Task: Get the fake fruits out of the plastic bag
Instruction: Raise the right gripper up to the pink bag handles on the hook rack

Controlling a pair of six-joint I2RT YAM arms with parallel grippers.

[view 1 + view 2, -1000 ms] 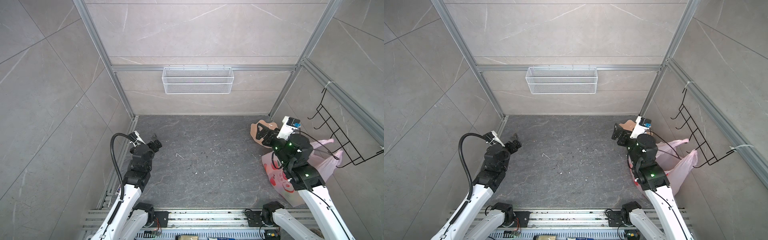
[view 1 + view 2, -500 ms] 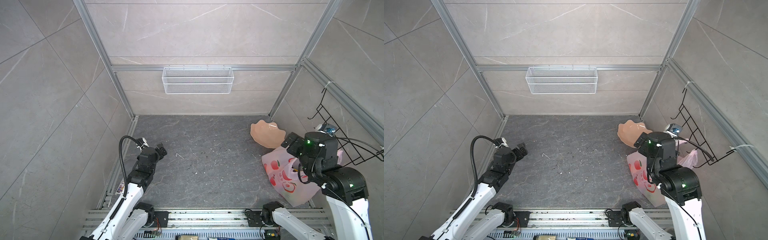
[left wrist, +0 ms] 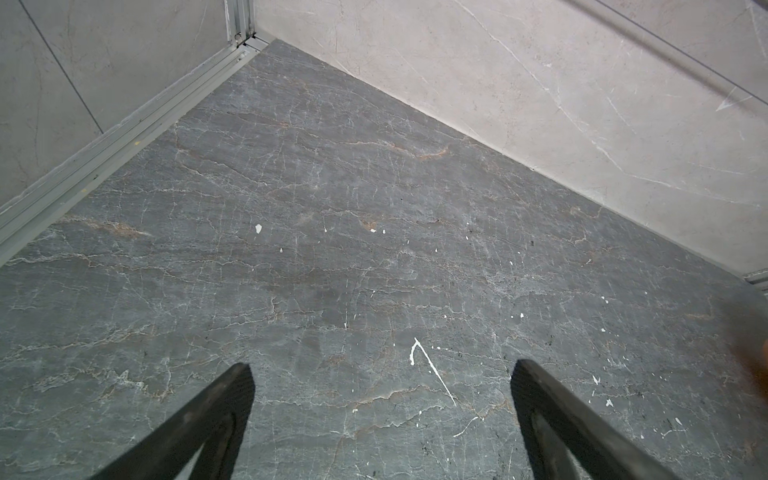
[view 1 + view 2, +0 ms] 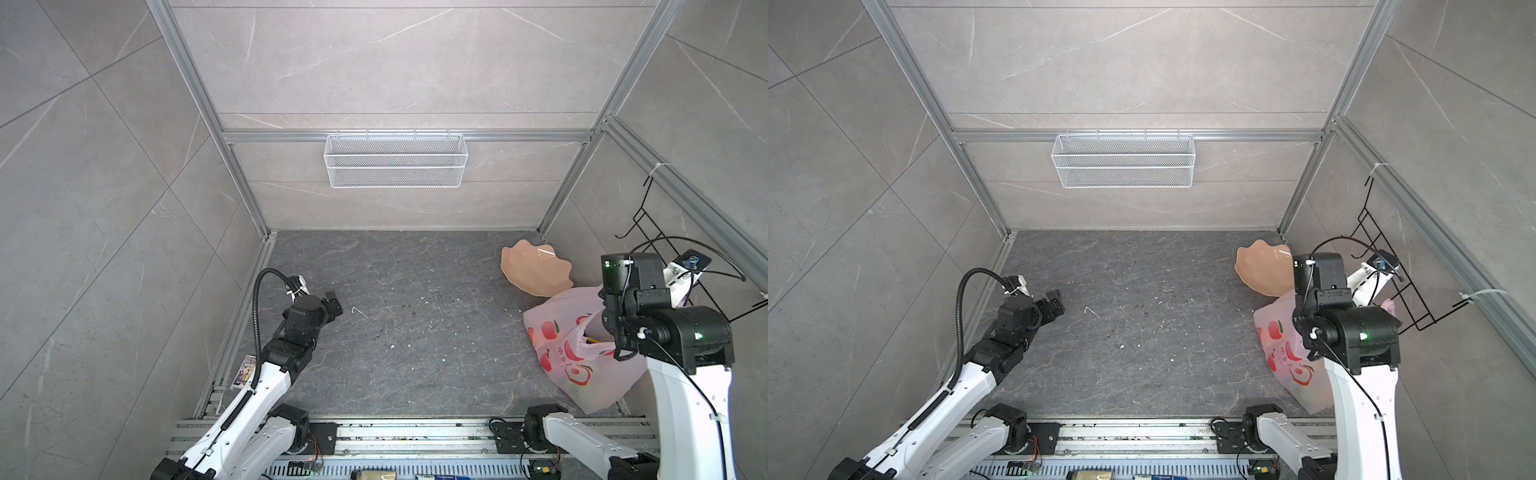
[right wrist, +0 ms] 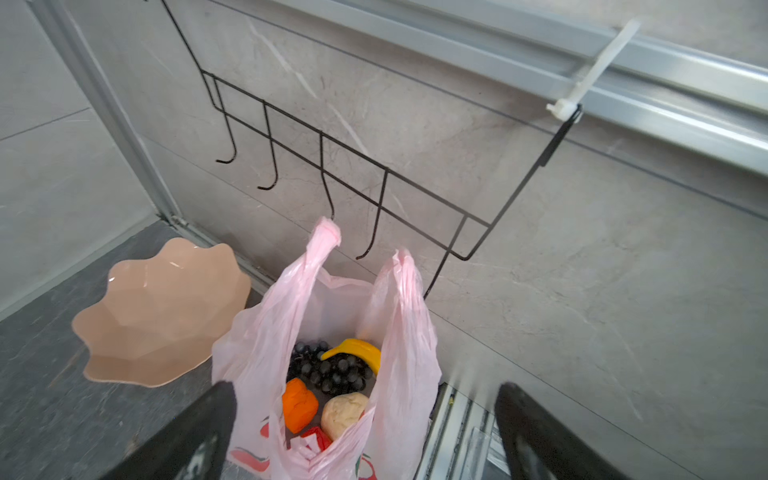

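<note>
The plastic bag should move to the open floor, so my right gripper should close on the plastic bag's upper side [image 4: 552, 300] [image 5: 232, 356] next to the peach plate.
The plastic bag [image 4: 559, 347] [image 4: 1281, 353] stands at the right wall, pale pink with red fruit prints. In the right wrist view the plastic bag [image 5: 257, 345] is open at the top, with both loop handles upright. Inside lie fake fruits: a dark grape bunch [image 5: 332, 370], a yellow banana [image 5: 357, 351], an orange [image 5: 299, 405] and a cream lump [image 5: 343, 413]. My right gripper [image 5: 365, 392] hangs open above the bag mouth, touching nothing. My left gripper [image 4: 332, 305] [image 4: 1054, 301] [image 3: 382, 368] is open and empty over bare floor at the left.
A peach scalloped plate [image 4: 536, 270] [image 4: 1262, 270] [image 5: 162, 311] lies just behind the bag. A black wire hook rack [image 4: 648, 232] [image 5: 332, 166] hangs on the right wall above the bag. A white mesh basket [image 4: 395, 160] is on the back wall.
My right arm has swung from over the plate to the right, above the bag. My left arm has come down and shifted a little toward the middle. Both grippers stayed open.
</note>
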